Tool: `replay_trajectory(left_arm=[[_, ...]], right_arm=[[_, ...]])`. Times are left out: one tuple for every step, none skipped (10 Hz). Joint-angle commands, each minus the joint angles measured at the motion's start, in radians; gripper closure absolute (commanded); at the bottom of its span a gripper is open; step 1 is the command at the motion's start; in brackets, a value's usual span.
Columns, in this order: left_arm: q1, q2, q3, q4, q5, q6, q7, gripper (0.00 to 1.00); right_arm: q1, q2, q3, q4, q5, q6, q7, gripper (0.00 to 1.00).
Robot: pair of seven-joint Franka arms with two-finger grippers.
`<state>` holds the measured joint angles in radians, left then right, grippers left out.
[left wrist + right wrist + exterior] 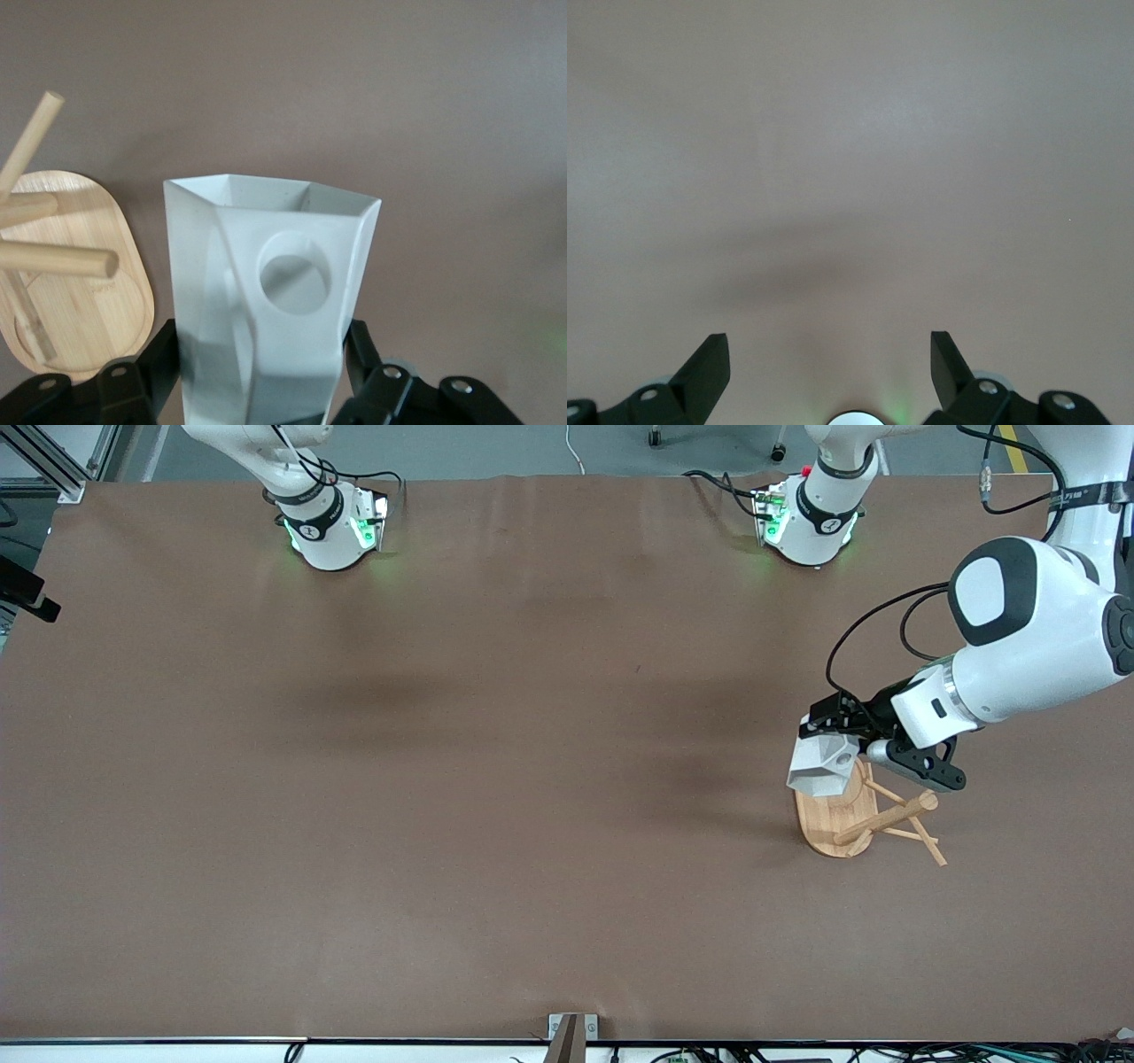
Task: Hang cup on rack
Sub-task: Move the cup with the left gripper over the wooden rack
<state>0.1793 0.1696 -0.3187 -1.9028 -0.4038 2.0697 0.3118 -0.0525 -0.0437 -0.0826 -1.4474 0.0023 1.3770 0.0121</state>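
My left gripper is going to let go of the white cup on the rack's peg [868, 817] [66, 258] that reaches over the oval base.
My left gripper [833, 733] is shut on the white faceted cup [822, 767] and holds it in the air over the edge of the rack's oval base [833, 828]. In the left wrist view the cup [266, 292] sits between the black fingers [151, 359], its mouth pointing away from the gripper [259, 354] and the handle's round hole facing the camera. The bamboo rack [80, 292] stands beside the cup, a peg [55, 258] pointing toward it without touching. My right gripper [828, 341] is open and empty above bare table; the front view shows only a black part of it at the left edge.
The brown table [496, 762] carries only the rack, near the left arm's end. The two arm bases [330, 530] stand along the table edge farthest from the front camera. A small metal bracket [572, 1036] sits at the nearest edge.
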Motion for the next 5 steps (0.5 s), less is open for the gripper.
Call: replay_trajectory(left_arm=[[-0.007, 0.056, 0.01, -0.002, -0.024, 0.041, 0.02, 1.0], [-0.007, 0.062, 0.01, -0.002, -0.024, 0.041, 0.02, 1.0], [-0.007, 0.07, 0.012, -0.001, -0.026, 0.041, 0.02, 1.0], [-0.007, 0.079, 0.012, 0.013, -0.029, 0.043, 0.02, 1.0], [-0.006, 0.091, 0.018, 0.028, -0.029, 0.046, 0.02, 1.0]], right_arm=[[-0.021, 0.004, 0.014, 0.012, -0.008, -0.004, -0.014, 0.0], [-0.021, 0.004, 0.014, 0.012, -0.008, -0.004, -0.014, 0.0], [-0.018, 0.004, 0.014, 0.012, -0.01, -0.004, -0.014, 0.0], [-0.018, 0.004, 0.014, 0.012, -0.008, -0.004, -0.014, 0.0], [-0.018, 0.004, 0.014, 0.012, -0.008, -0.004, -0.015, 0.0]])
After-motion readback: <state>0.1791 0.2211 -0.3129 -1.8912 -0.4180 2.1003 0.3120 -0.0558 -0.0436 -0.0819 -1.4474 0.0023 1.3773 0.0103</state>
